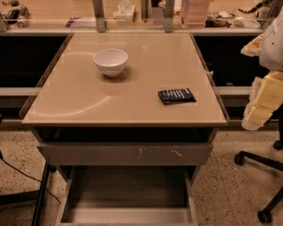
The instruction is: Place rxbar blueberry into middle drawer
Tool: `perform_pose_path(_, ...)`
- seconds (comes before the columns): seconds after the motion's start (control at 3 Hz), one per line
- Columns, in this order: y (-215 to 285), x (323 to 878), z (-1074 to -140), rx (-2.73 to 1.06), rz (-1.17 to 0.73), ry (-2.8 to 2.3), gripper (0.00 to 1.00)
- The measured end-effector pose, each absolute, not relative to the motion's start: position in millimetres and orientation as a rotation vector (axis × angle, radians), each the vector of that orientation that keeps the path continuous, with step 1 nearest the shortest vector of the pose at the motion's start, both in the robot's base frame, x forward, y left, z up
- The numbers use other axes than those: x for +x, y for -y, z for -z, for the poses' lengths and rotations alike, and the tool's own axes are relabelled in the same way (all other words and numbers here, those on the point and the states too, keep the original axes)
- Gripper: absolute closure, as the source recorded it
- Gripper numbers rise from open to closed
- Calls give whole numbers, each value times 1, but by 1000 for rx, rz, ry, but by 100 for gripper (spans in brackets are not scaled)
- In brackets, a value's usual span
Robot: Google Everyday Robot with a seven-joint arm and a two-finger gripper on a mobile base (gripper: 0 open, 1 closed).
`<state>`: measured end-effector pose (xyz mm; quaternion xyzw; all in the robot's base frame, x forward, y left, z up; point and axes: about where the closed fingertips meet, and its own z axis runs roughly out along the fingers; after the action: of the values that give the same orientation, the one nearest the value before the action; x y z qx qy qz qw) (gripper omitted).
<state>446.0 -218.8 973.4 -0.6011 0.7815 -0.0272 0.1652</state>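
I need to next close my gripper on the middle of the rxbar blueberry (179,95) on the tabletop.
The rxbar blueberry (177,96) is a flat dark navy bar with white lettering. It lies on the tan tabletop (132,66), right of centre and near the front edge. Below the tabletop, the middle drawer (128,192) is pulled open toward me, with low side walls and a bare grey floor. My gripper (261,103) is part of the pale arm at the right edge of the view, beside the table and well right of the bar. It holds nothing that I can see.
A white bowl (110,61) stands on the tabletop, back left of the bar. A closed grey drawer front with pale scratches (126,153) sits above the open drawer. An office chair base (261,176) stands on the floor at the right. Clutter lines the counter (146,11) behind.
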Motion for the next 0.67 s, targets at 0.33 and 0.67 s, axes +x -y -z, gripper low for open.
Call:
perform_pose_path(0.33,220,474,-960,-1721,17,-2216,0)
perform_pose_path(0.67,220,513,-946,-1733,-26,-2213,0)
